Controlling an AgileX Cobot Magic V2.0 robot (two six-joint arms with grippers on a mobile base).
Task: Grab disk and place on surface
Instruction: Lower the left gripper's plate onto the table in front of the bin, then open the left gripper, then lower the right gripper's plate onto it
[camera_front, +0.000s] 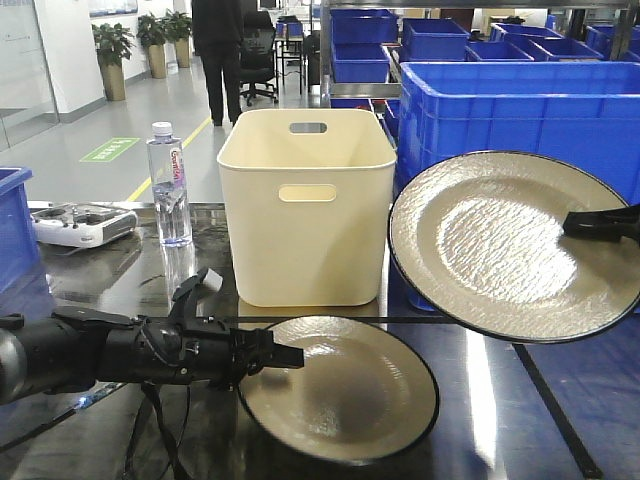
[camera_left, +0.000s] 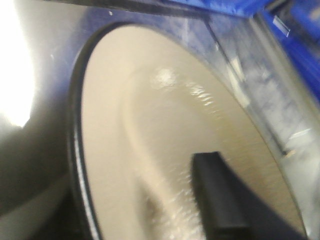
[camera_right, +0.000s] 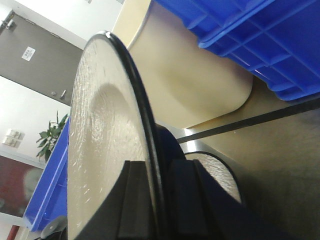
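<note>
I need to use my right gripper to set the raised disk on top of the lower disk (camera_front: 336, 368) (camera_right: 212, 177).
Two beige disks with black rims are in view. One disk (camera_front: 350, 395) lies low on the dark glossy surface (camera_front: 500, 430), and my left gripper (camera_front: 288, 357) is open at its left rim. The left wrist view shows one black finger (camera_left: 220, 200) lying over this disk (camera_left: 150, 125); the other finger is hidden beneath. The second disk (camera_front: 505, 245) hangs tilted in the air at the right. My right gripper (camera_front: 575, 222) is shut on its right rim. In the right wrist view that gripper (camera_right: 156, 172) straddles the raised disk's edge (camera_right: 100, 140).
A cream bin (camera_front: 305, 200) stands mid-table behind the lower disk. A water bottle (camera_front: 170, 185) and a white controller (camera_front: 80, 222) sit at the back left, near a blue crate (camera_front: 12, 230). Large blue crates (camera_front: 520, 110) rise behind the raised disk. Black tape (camera_front: 550, 410) crosses the tabletop.
</note>
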